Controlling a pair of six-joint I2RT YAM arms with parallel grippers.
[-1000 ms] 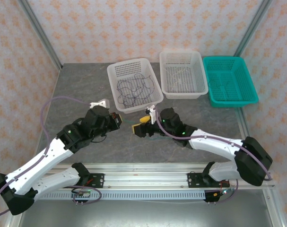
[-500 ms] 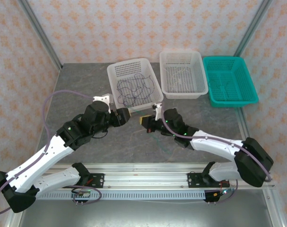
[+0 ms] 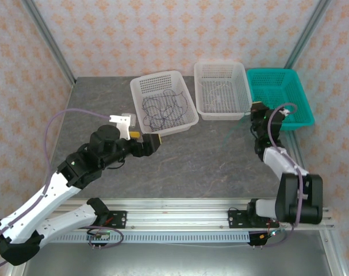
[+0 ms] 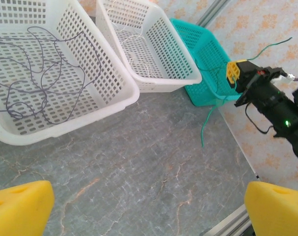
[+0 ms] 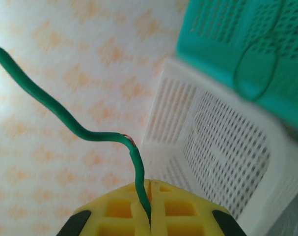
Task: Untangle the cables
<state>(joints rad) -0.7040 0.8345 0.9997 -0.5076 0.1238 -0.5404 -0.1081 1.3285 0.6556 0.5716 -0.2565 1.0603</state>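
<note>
Next, I release the teal-green wire from my right gripper inside the teal basket (image 3: pixel 277 88), near the back side of the basket.
My right gripper (image 5: pixel 149 196) is shut on a teal-green wire (image 5: pixel 90 133), which rises from between the yellow pads and bends left. In the left wrist view the same gripper (image 4: pixel 232 73) is up beside the teal basket, and the green wire (image 4: pixel 206 120) hangs from it down to the table. Dark purple-black wires (image 3: pixel 161 108) lie tangled in the left white basket (image 3: pixel 163 131). Thin white wires (image 4: pixel 136 46) lie in the middle white basket (image 3: pixel 220 115). My left gripper (image 3: pixel 151 141) hovers open over bare table just in front of the left basket, its yellow pads (image 4: pixel 21 206) far apart.
A teal basket (image 3: pixel 280 122) stands at the back right, against the middle basket. The three baskets sit in a row along the back of the grey marble table (image 3: pixel 191 161). A metal rail runs along the near edge, and patterned walls close in the sides.
My right arm swung from the table's middle to the far right beside the teal basket, carrying the green wire. My left gripper shifted a little back and right toward the left basket.
</note>
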